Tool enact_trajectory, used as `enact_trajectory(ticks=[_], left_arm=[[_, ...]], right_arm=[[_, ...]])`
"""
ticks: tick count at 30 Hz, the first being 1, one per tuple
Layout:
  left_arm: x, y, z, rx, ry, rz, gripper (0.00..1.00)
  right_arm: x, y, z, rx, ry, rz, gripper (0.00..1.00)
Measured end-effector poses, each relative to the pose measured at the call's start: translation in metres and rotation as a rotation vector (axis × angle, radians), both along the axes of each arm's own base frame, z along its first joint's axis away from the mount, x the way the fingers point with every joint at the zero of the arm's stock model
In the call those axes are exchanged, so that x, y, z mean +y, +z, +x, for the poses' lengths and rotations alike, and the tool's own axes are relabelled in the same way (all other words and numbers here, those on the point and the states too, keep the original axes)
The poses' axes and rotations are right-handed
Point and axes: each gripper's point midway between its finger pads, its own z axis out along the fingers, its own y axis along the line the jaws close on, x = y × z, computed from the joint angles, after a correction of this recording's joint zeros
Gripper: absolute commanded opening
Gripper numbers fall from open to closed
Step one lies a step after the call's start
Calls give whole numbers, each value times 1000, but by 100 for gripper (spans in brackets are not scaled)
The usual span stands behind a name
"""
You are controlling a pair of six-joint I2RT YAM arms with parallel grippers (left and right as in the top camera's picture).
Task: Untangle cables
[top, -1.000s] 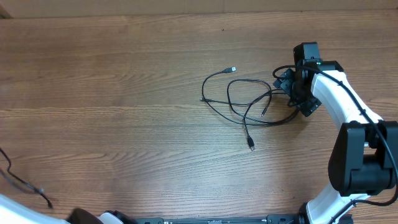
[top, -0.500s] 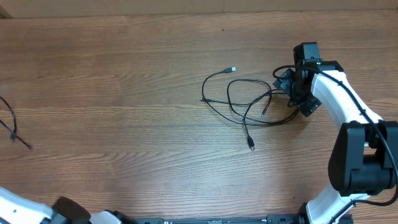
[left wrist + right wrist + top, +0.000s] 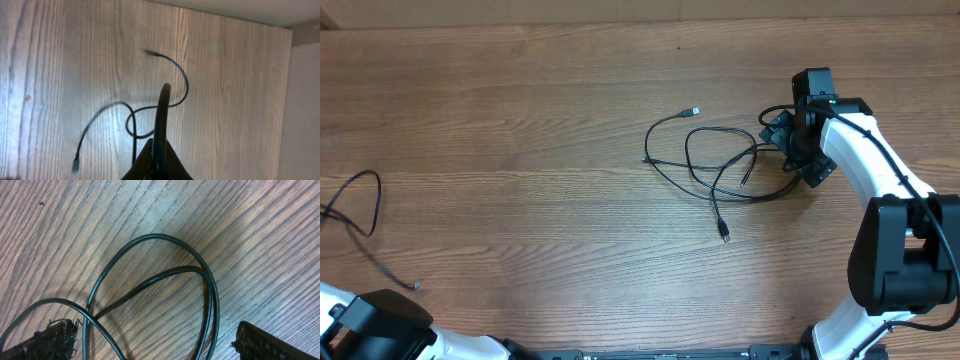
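I need to let go of the thin black cable with my left gripper on the wood point(image 3: 366, 214) just past its arm, away from the tangle.
In the left wrist view my left gripper point(image 3: 159, 150) is shut on one thin black cable point(image 3: 161, 112). That cable runs up from the fingers and loops over the table, with a plug point(image 3: 76, 165) lying at the lower left. Overhead, the same cable point(image 3: 367, 215) curls at the far left edge, and the left gripper itself is out of that view. The other cables point(image 3: 720, 165) lie tangled at centre right. My right gripper point(image 3: 792, 148) stands open at the tangle's right end. Loops of cable point(image 3: 150, 275) lie on the wood between its fingers point(image 3: 270, 342), which touch nothing.
The wooden table's far edge point(image 3: 620, 22) runs along the top of the overhead view. The left arm's body point(image 3: 375, 325) sits at the bottom left corner, and the right arm point(image 3: 880, 200) reaches in from the bottom right. In the left wrist view the table edge point(image 3: 290, 100) is at the right.
The cable held by the left gripper has swung across the far left of the table and now lies in a wider loop. The left arm shifted. The right arm and the tangle have not moved.
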Motion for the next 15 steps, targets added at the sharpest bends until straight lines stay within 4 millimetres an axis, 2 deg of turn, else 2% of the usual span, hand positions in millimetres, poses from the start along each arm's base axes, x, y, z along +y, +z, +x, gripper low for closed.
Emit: enact_trajectory(ticks=[8,11,15], left_arm=[[-2,9,-5,-4,11,26,4],[-9,26,-11,-28,20,66,4],[-20,51,-31,-47,96,124,4]], right_arm=[[0,0,0,-1,0,0,100],[0,0,0,0,0,0,100],[0,0,0,0,0,0,100]])
